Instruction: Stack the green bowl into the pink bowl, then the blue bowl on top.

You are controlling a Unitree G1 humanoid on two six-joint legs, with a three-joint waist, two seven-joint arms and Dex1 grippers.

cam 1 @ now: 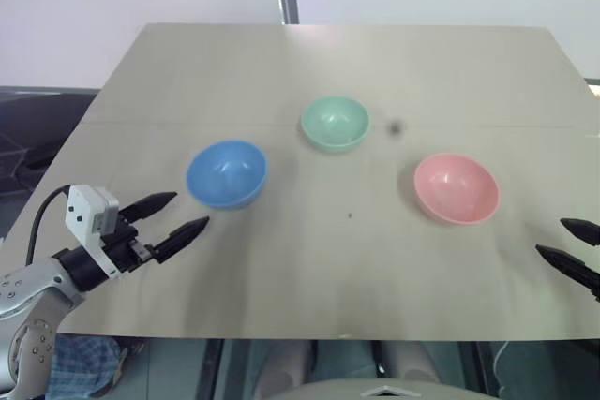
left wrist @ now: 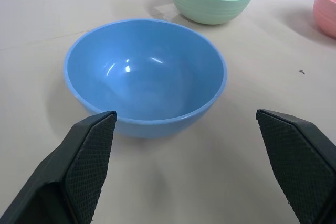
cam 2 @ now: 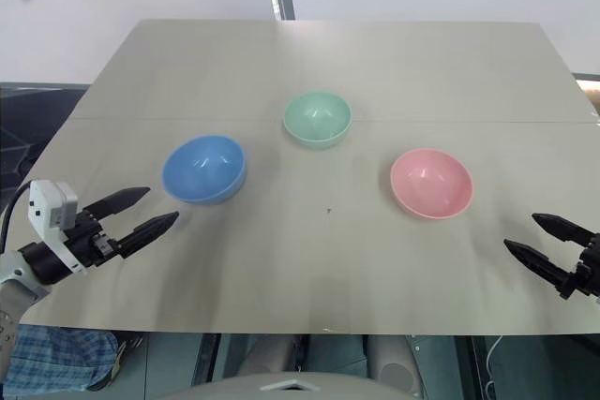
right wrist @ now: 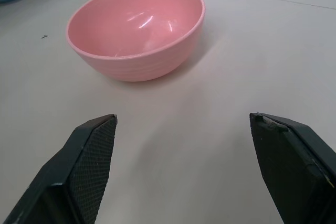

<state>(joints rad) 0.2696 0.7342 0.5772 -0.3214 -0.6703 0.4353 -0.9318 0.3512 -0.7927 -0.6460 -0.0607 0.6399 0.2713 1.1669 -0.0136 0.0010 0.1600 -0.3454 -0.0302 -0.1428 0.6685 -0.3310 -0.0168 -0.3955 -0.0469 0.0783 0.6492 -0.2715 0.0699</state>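
The pink bowl's near rim [cam 1: 456, 222] [right wrist: 89, 53] is on the side facing the table's front edge. I move my right gripper there next and close it.
Three bowls stand apart, upright and empty, on the beige table [cam 1: 309, 269]. The green bowl [cam 1: 335, 123] is at the middle, farthest back. To its left and nearer sits the blue bowl [cam 1: 226, 173]. The pink bowl [cam 1: 456, 188] is at the right. My left gripper [cam 1: 184, 214] hovers open just short of the blue bowl [left wrist: 145, 74], nothing between its fingers. My right gripper [cam 2: 534, 236] is open near the table's right edge, pointing at the pink bowl [right wrist: 137, 28] from a short way off, with nothing in it.
A small dark spot [cam 1: 394, 126] lies on the table in front of the green bowl. A seam [cam 2: 450, 121] runs across the tabletop under the green bowl, behind the blue and pink ones. The table's front edge [cam 1: 309, 334] is close below both grippers.
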